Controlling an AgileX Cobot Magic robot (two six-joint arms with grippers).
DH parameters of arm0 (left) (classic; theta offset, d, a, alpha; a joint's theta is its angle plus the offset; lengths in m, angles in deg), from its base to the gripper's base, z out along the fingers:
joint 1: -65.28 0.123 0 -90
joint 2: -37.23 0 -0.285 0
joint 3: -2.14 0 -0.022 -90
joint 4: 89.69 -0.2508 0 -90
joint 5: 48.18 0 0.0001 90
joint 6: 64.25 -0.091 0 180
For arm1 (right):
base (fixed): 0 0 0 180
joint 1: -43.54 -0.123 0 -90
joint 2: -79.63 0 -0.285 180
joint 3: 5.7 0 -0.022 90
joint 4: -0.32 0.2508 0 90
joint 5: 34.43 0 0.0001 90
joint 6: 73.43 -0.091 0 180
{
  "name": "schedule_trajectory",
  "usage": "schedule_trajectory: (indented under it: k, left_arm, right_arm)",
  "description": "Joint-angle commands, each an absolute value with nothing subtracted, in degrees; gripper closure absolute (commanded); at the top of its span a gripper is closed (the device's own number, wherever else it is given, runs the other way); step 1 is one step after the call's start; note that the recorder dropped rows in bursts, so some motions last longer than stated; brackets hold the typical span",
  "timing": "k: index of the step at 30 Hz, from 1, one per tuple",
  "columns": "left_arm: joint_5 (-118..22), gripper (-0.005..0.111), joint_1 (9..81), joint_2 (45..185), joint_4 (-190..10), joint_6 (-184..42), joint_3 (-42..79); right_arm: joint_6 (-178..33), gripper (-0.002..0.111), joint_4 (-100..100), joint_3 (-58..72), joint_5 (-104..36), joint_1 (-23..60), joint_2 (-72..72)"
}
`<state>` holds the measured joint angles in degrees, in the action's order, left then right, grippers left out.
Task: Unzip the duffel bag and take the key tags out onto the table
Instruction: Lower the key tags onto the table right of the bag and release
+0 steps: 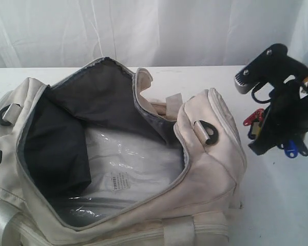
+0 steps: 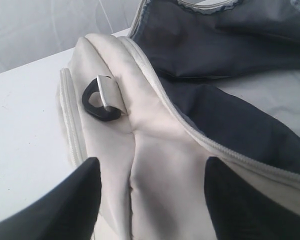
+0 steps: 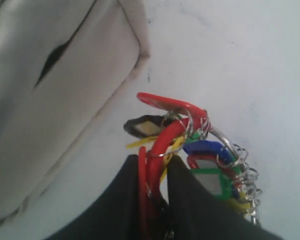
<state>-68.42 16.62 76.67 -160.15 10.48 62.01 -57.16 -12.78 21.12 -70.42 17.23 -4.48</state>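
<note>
Next, I let go of the key tags with my right gripper on the white table (image 1: 267,179) (image 3: 151,172) close beside the end of the cream duffel bag.
The cream duffel bag (image 1: 205,169) lies unzipped on the white table (image 1: 277,205), its dark grey lining (image 1: 92,97) showing. To its right, my right gripper (image 1: 262,138) hangs just above the table, shut on the key tags (image 1: 254,119). In the right wrist view the red, blue, green and yellow key tags (image 3: 205,150) dangle on metal rings from the gripper (image 3: 157,162), beside the duffel bag's end (image 3: 50,100). My left gripper (image 2: 152,165) is open, its fingers (image 2: 80,200) spread over the duffel bag's end panel (image 2: 160,165). A black fingertip of it shows at the left edge of the exterior view.
Clear plastic wrapping (image 1: 128,174) with a small label lies inside the bag, next to a folded dark flap (image 1: 56,148). Black D-rings (image 1: 208,134) (image 2: 97,100) sit on the bag's ends. A white curtain (image 1: 159,31) hangs behind the table.
</note>
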Motion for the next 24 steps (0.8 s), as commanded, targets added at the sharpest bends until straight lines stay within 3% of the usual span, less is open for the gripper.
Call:
schedule_trajectory:
  k: [1, 20, 24]
  left_arm:
    - [-69.5, 0.044, 16.6, 76.4, -160.7, 10.7, 61.9]
    - [-70.3, 0.044, 16.6, 76.4, -160.7, 10.7, 61.9]
    - [-70.3, 0.044, 16.6, 76.4, -160.7, 10.7, 61.9]
  right_arm:
    - [-61.9, 0.108, -13.2, 24.1, -61.6, 17.9, -8.8]
    - [-64.9, 0.108, -18.7, 24.3, -61.9, 17.9, -20.2]
    - [-67.3, 0.097, -18.9, 24.3, -62.6, 17.9, -21.8]
